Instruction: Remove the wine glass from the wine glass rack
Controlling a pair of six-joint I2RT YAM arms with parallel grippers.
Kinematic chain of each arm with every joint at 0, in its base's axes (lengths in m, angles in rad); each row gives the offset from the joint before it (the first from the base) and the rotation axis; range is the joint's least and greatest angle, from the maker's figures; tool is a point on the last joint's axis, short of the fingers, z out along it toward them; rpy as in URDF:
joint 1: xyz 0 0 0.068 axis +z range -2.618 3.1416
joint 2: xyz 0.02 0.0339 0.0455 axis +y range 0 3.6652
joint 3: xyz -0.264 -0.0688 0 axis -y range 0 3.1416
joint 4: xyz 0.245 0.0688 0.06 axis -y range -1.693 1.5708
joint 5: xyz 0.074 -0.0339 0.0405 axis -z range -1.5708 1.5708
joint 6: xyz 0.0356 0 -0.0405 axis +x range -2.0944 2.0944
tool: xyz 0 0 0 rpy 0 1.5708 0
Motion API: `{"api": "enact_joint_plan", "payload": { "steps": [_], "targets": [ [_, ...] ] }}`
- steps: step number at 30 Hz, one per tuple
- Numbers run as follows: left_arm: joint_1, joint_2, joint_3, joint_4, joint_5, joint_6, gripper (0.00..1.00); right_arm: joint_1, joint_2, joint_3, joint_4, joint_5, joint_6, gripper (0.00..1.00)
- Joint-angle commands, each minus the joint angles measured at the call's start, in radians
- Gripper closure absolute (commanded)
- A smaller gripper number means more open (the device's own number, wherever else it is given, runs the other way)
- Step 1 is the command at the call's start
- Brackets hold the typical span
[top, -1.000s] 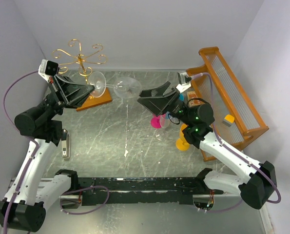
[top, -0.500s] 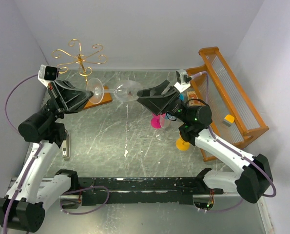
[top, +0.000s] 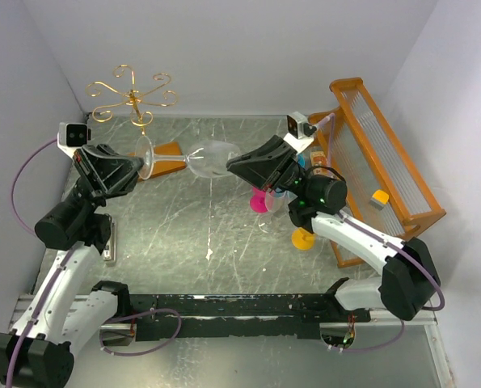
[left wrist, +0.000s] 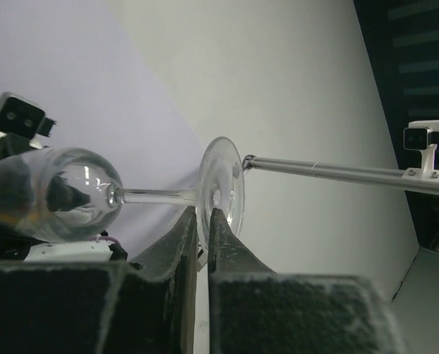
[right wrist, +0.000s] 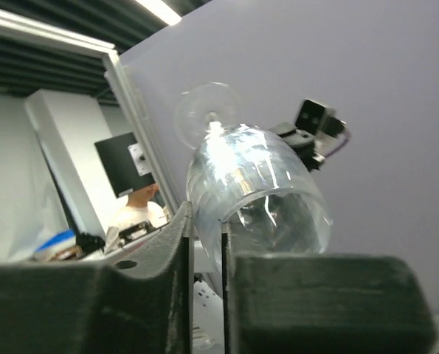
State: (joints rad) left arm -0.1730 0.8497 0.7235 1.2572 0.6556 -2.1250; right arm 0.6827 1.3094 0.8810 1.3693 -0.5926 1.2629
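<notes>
Next, my right gripper sets the clear wine glass down on the table (top: 269, 245) beside the orange glass. The wine glass still hangs on its side above the table.
The clear wine glass (top: 204, 155) hangs on its side above the table, clear of the gold wire wine glass rack (top: 132, 97) at the back left. My left gripper (top: 141, 167) has its jaws close together on either side of the glass's round foot (left wrist: 220, 188), with only a slim gap showing. In the left wrist view the bowl (left wrist: 57, 192) points left of that gripper (left wrist: 203, 214). My right gripper (top: 230, 162) is shut on the bowl's rim (right wrist: 256, 184), with one finger inside the bowl and one outside (right wrist: 206, 214).
The rack's orange wooden base (top: 174, 150) lies just behind the glass. A large orange wooden-framed rack with clear slats (top: 386, 162) stands at the right. A pink glass (top: 263, 200), a clear one and an orange one (top: 303, 239) sit under my right arm. A small metal object (top: 109, 242) lies near the left arm.
My right gripper has moved left to the bowl and closed on its rim. The glass and my left gripper have shifted a little toward the near side, away from the rack.
</notes>
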Motion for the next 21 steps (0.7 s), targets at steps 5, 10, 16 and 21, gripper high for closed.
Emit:
{"api": "enact_joint_plan", "payload": {
  "steps": [5, 10, 16, 21],
  "targets": [
    [-0.005, -0.08, -0.049, -0.156, 0.038, -0.139, 0.43, 0.009, -0.07, 0.03, 0.034, -0.046, -0.025, 1.0],
    [-0.005, -0.165, -0.081, -0.378, 0.076, 0.053, 0.2, -0.016, -0.124, -0.007, -0.01, -0.032, -0.042, 1.0],
    [-0.005, -0.292, -0.075, -0.86, 0.088, 0.381, 0.0, -0.092, -0.228, -0.079, -0.125, -0.025, -0.089, 1.0],
    [-0.005, -0.388, 0.013, -1.274, -0.056, 0.705, 0.01, -0.132, -0.362, -0.119, -0.395, 0.003, -0.21, 1.0]
  ]
}}
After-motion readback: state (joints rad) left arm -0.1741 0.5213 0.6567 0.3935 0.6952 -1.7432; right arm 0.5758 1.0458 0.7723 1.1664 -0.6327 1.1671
